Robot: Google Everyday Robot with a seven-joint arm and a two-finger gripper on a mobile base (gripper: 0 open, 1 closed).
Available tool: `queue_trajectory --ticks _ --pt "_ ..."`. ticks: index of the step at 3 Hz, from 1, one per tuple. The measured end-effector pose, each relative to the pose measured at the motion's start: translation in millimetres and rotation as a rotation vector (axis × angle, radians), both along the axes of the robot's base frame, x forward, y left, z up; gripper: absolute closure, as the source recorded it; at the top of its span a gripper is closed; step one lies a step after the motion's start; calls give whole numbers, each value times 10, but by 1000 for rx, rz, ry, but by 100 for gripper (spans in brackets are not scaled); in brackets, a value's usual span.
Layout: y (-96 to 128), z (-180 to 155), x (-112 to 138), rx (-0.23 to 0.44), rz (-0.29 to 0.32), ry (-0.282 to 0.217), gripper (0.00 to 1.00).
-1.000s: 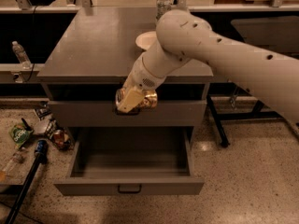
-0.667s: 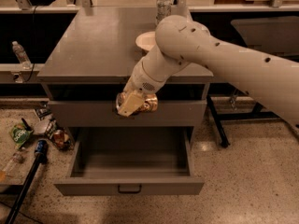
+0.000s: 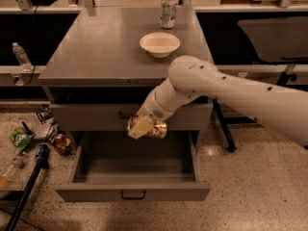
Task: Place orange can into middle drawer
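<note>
I will release the orange can on the middle drawer's bottom, near the middle of its open part (image 3: 152, 170).
My gripper (image 3: 143, 127) is shut on the orange can (image 3: 155, 128), a shiny coppery can held on its side. It hangs in front of the closed upper drawer (image 3: 91, 117), just above the back of the middle drawer (image 3: 132, 192), which is pulled out and open. The drawer's inside looks bare. The white arm reaches in from the right over the cabinet's front edge.
On the grey cabinet top (image 3: 96, 47) stand a white bowl (image 3: 160, 44) and a silver-and-green can (image 3: 168, 12). Litter and a bottle lie on the floor at left (image 3: 29, 141), with a dark pole (image 3: 29, 186). A dark table leg (image 3: 222, 126) stands right of the cabinet.
The arm has moved a little to the right and lower, bringing the can down towards the open drawer. The hold on the can is unchanged.
</note>
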State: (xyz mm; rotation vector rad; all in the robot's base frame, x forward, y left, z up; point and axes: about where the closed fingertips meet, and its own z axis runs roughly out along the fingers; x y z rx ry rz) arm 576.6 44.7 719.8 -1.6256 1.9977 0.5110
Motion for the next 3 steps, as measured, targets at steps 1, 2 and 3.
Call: queue_trajectory --ticks 1,2,3 --pt "-85 -586 -5 27 -63 13 100" --pt "-87 -1253 160 50 -79 -39 100" --pt "-97 -1695 217 22 -62 -25 100"
